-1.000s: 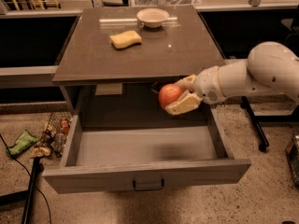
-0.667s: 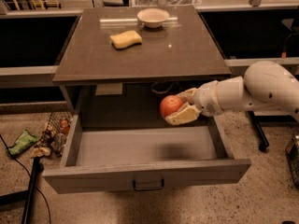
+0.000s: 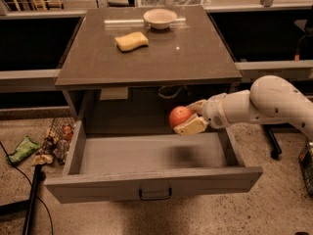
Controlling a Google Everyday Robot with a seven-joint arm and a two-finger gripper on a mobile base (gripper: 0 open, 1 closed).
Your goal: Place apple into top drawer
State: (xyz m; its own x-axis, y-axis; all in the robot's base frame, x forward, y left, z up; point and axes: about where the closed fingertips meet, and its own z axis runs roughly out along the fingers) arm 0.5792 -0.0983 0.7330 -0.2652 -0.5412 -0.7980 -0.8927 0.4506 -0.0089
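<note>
Next, I set the red-orange apple, now hanging above the open top drawer, down with my gripper on the bottom of the open top drawer [image 3: 174, 129], toward the drawer's shaded back.
The red-orange apple [image 3: 179, 115] is held in my gripper [image 3: 190, 116], whose pale fingers [image 3: 193, 126] close around it from the right. The white arm reaches in from the right edge. The apple hangs above the right half of the open top drawer [image 3: 146, 153], a wide grey box pulled out under the table, with a dark handle [image 3: 155, 195] on its front panel. A shadow lies on the drawer floor beneath the apple.
A brown table top [image 3: 146, 48] above the drawer carries a yellow sponge [image 3: 131, 41] and a pale bowl [image 3: 160, 18]. Snack packets [image 3: 54, 143] and a green bag [image 3: 22, 149] lie on the floor at left. A black cable and pole [image 3: 29, 199] run at lower left.
My gripper has carried the apple lower, further over the open drawer. The drawer, sponge and bowl have not moved.
</note>
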